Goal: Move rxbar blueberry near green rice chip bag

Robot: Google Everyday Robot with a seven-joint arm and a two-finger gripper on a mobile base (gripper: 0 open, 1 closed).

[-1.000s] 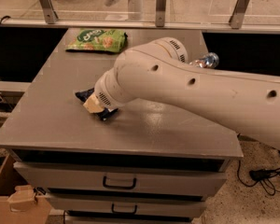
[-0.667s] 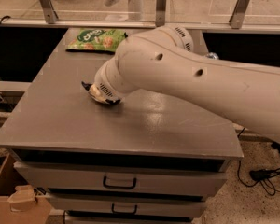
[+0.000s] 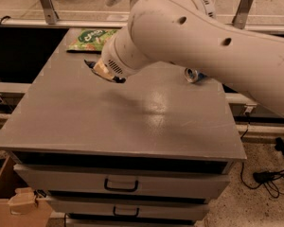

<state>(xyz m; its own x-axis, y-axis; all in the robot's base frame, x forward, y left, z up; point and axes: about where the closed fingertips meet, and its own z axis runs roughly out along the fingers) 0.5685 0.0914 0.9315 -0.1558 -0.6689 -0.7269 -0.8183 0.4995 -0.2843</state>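
The rxbar blueberry will go down from my gripper beside the green rice chip bag's front corner (image 3: 121, 55), on the can side.
The green rice chip bag (image 3: 92, 39) lies flat at the back left of the grey cabinet top (image 3: 132, 122). My gripper (image 3: 95, 68) is at the end of the big white arm (image 3: 189, 37), over the top, just in front of and to the right of the bag. The wrist covers most of it. The rxbar blueberry is mostly hidden from view. Only a small dark bit of it shows at the gripper's tip.
A crushed silver-blue can (image 3: 193, 74) lies at the right of the top, partly behind the arm. The cabinet has drawers (image 3: 120, 186) in front. A cardboard box (image 3: 19, 207) stands on the floor at the lower left. Cables (image 3: 270, 178) lie at the right.
The arm and gripper have moved mostly up, away from the top.
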